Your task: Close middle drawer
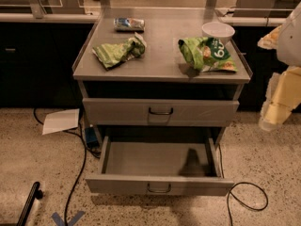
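Next, I grip the middle drawer on its front's top edge (200,178), between the loop handle and the gripper-side corner.
The middle drawer (160,185) is a wide, shallow grey metal drawer with a small dark loop handle (159,189). It is pulled far out toward me and its inside (150,157) is bare. The drawer above it (160,112) has a taller front and stands nearly shut. The lowest drawer is hidden under the open one. My gripper (277,102) shows pale and yellowish at the right edge. It is to the right of the cabinet, higher than the cabinet top, and touches nothing.
On the cabinet top (160,67) lie two green chip bags (117,51) (207,54), a white bowl (217,31) and a small can on its side (128,24). On the floor are a sheet of paper (61,121), black cables (247,199), blue tape (67,218) and a black bar (29,202).
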You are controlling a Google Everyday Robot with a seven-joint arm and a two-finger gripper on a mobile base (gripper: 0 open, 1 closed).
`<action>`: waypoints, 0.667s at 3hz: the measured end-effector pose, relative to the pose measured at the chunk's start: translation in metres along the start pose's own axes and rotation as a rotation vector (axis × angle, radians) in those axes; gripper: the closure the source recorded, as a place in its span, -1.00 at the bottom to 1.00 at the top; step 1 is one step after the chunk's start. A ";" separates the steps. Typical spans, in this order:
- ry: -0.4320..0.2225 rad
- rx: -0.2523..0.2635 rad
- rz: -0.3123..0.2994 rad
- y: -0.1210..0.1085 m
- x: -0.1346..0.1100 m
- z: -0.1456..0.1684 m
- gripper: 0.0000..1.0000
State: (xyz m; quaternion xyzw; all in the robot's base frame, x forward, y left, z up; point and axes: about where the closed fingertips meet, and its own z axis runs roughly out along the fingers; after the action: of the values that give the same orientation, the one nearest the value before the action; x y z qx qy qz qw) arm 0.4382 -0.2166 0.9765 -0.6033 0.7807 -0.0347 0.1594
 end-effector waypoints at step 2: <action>-0.037 0.033 0.038 0.002 0.003 0.003 -1.00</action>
State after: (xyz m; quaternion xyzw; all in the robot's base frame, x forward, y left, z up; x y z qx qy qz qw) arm 0.4364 -0.2179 0.9723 -0.5863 0.7881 -0.0334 0.1843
